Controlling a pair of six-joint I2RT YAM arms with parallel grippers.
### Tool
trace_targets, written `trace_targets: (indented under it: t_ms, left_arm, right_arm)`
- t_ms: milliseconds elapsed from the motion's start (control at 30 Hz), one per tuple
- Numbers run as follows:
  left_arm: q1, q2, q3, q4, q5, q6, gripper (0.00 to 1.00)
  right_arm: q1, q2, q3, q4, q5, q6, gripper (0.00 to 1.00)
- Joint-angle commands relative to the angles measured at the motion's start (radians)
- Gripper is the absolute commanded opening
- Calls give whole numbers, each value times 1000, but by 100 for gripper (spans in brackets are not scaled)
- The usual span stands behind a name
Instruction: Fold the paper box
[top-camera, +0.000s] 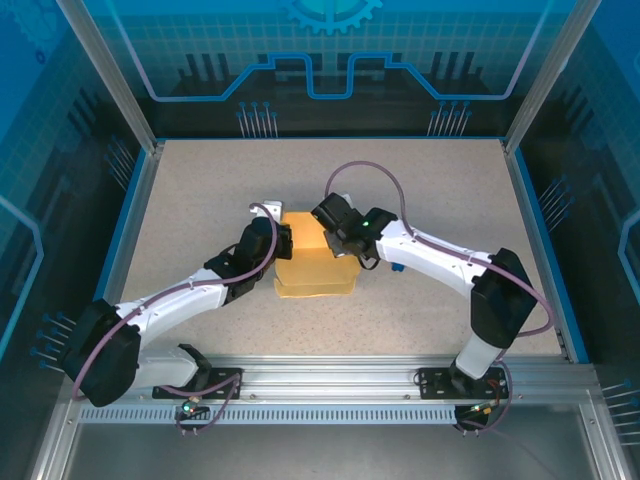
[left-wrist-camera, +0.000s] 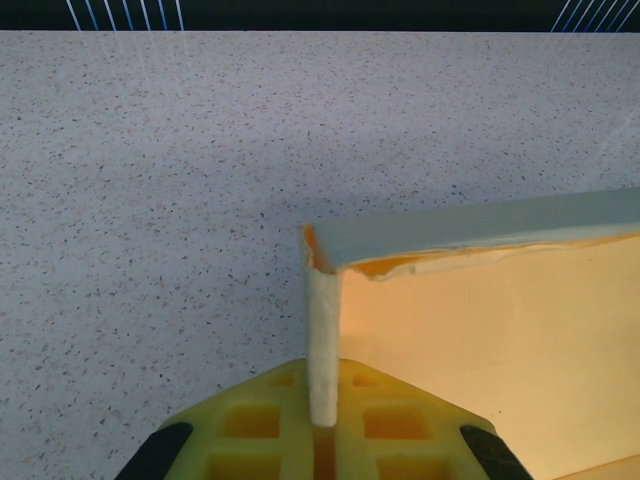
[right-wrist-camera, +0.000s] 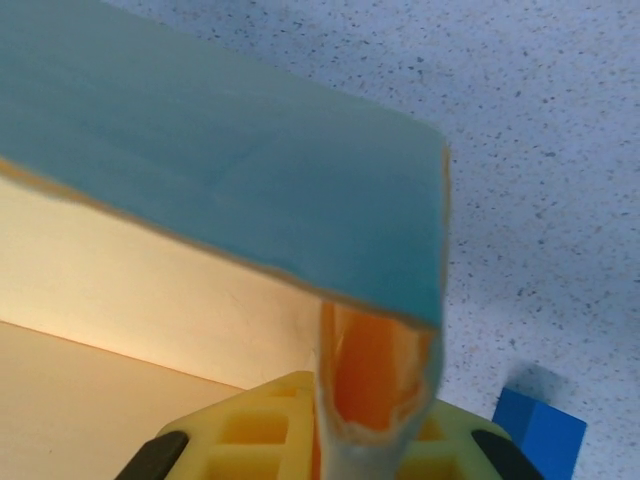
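My right gripper should open and pinch the layers closer to the shaded panel (right-wrist-camera: 432, 322), because the doubled flap gapes at the box's corner ahead of that gripper's fingers.
The pale yellow paper box (top-camera: 315, 264) lies mid-table, partly folded, its far part raised between the two grippers. My left gripper (top-camera: 283, 242) is shut on the box's left side wall; in the left wrist view that upright wall (left-wrist-camera: 323, 340) runs down between the yellow fingers (left-wrist-camera: 250, 425), and the box's far wall (left-wrist-camera: 500, 360) spreads to the right under a folded-over top edge. My right gripper (top-camera: 335, 238) is shut on the box's right corner; in the right wrist view a doubled flap (right-wrist-camera: 375, 380) sits pinched between the fingers (right-wrist-camera: 250, 430) under a shaded panel (right-wrist-camera: 220, 160).
A small blue object (top-camera: 396, 268) lies just right of the box by the right arm, and it is the blue block (right-wrist-camera: 540, 430) at the lower right of the right wrist view. Speckled tabletop (top-camera: 200, 200) surrounds the box, bounded by blue rails and a metal frame.
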Motion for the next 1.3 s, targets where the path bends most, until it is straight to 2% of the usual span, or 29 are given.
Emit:
trace_targets:
  t_ms: [0, 467, 700, 1067, 1267]
  left_arm:
    - [-6, -1, -1, 22, 2, 15, 2]
    - [-5, 8, -3, 23, -6, 12, 2]
    - [-5, 20, 8, 27, -5, 18, 2]
    - [-6, 30, 14, 29, 2, 25, 2]
    - [-6, 36, 16, 31, 1, 29, 2]
  right_arm:
    - [23, 35, 29, -130, 111, -34, 10]
    - [29, 145, 120, -283, 222, -35, 9]
    - [25, 128, 131, -230, 129, -64, 11]
    - [-11, 39, 121, -148, -31, -72, 25]
    - [-26, 19, 115, -123, -83, -54, 42]
